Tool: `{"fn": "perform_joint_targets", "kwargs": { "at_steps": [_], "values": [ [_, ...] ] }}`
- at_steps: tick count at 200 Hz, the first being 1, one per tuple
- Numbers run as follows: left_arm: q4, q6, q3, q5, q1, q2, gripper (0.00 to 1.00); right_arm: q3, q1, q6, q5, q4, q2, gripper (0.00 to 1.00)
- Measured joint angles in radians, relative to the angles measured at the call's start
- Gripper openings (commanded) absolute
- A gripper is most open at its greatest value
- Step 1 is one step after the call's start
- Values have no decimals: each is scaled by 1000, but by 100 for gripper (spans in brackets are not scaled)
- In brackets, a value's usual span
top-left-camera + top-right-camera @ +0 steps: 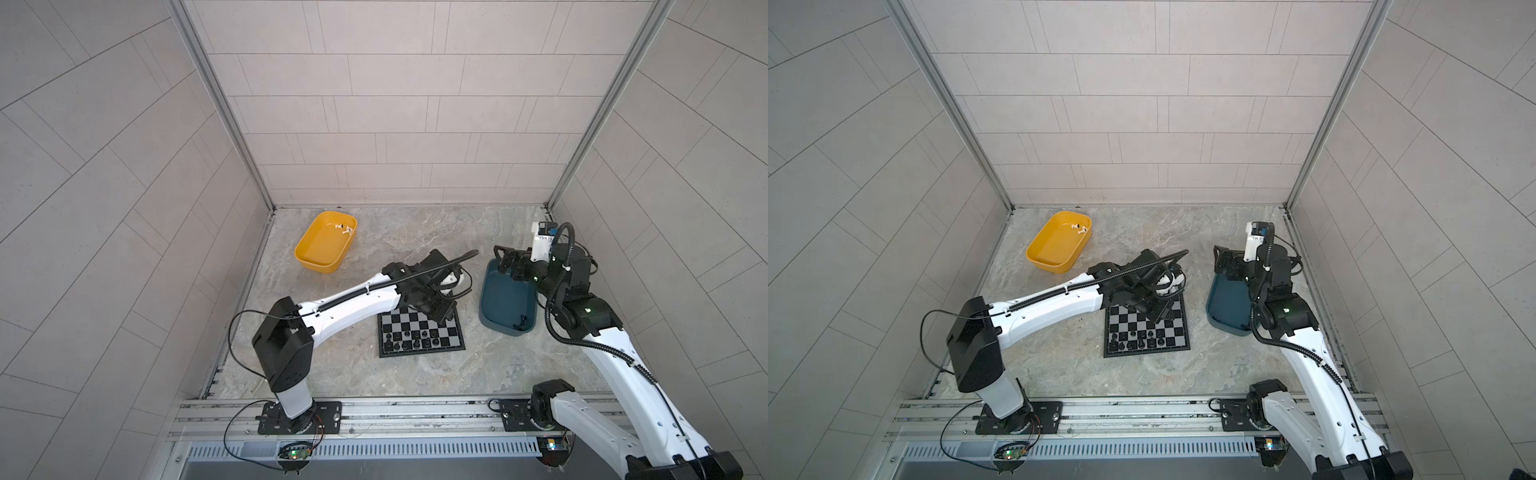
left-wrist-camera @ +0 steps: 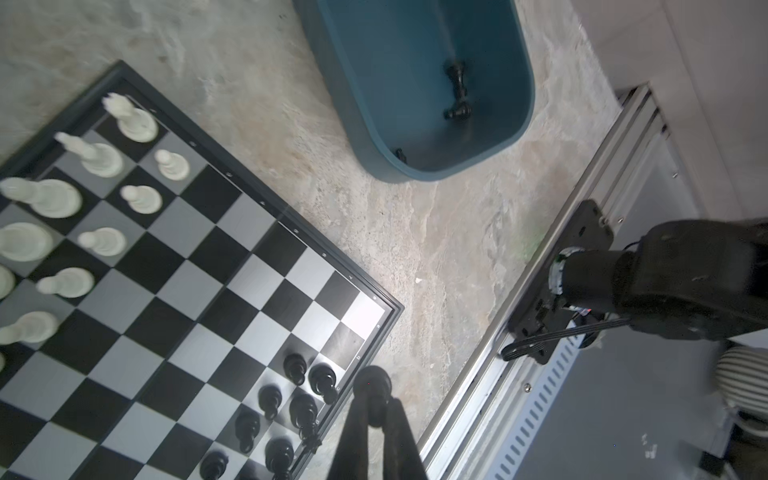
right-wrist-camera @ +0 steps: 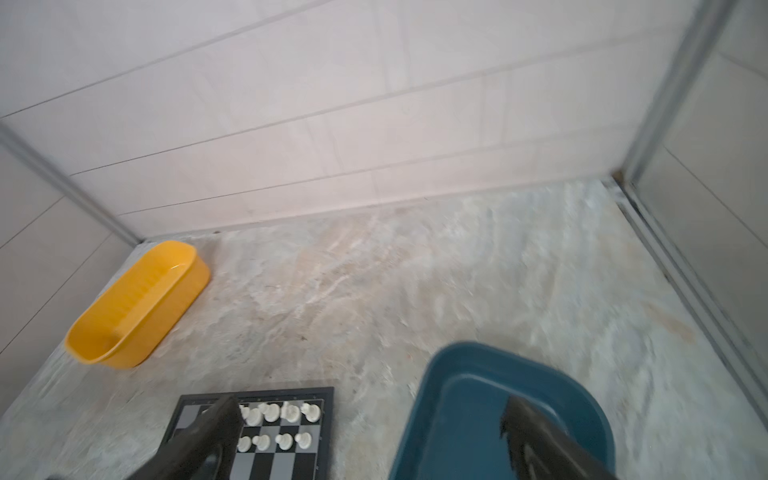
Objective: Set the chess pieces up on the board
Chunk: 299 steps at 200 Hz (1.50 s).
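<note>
The robot's left gripper will release the black piece on the light square diagonal to the board's empty near corner (image 1: 444,331) (image 2: 313,328).
The board (image 1: 419,332) lies mid-table, with black chess pieces (image 1: 411,336) on its near rows. In both top views my left arm covers the board's far rows. The left wrist view shows white chess pieces (image 2: 137,120) standing there, and black ones (image 2: 299,399) at the opposite side. My left gripper (image 2: 378,405) is shut on a black piece (image 2: 372,384), held above the board's right part (image 1: 441,315). My right gripper (image 1: 508,264) is open and empty above the far end of the teal tray (image 1: 505,303); its fingers (image 3: 224,419) stand wide apart.
The teal tray (image 2: 332,104) holds a few loose black pieces (image 2: 457,95). A yellow tray (image 1: 326,241) at the back left holds a few white pieces (image 1: 343,228). Tiled walls close in three sides. A metal rail (image 1: 374,415) runs along the front.
</note>
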Motion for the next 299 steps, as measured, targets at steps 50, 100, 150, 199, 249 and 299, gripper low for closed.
{"fn": "perform_joint_targets", "kwargs": {
  "at_steps": [50, 100, 150, 199, 249, 299],
  "values": [
    [9, 16, -1, -121, -54, 121, 0, -69, -50, 102, -82, -93, -19, 99],
    [26, 12, -2, -162, -53, 175, 0, -69, -50, 106, -115, -95, -36, 99],
    [26, 10, -2, -173, -54, 188, 0, -69, -50, 105, -126, -93, -29, 99],
    [26, 3, -2, -177, -54, 204, 0, -69, -50, 105, -133, -91, -17, 100],
    [26, 1, -2, -176, -54, 210, 9, -69, -50, 105, -138, -91, -15, 100],
    [26, -4, -3, -171, -54, 210, 17, -69, -50, 105, -138, -91, -6, 99]
  ]
}}
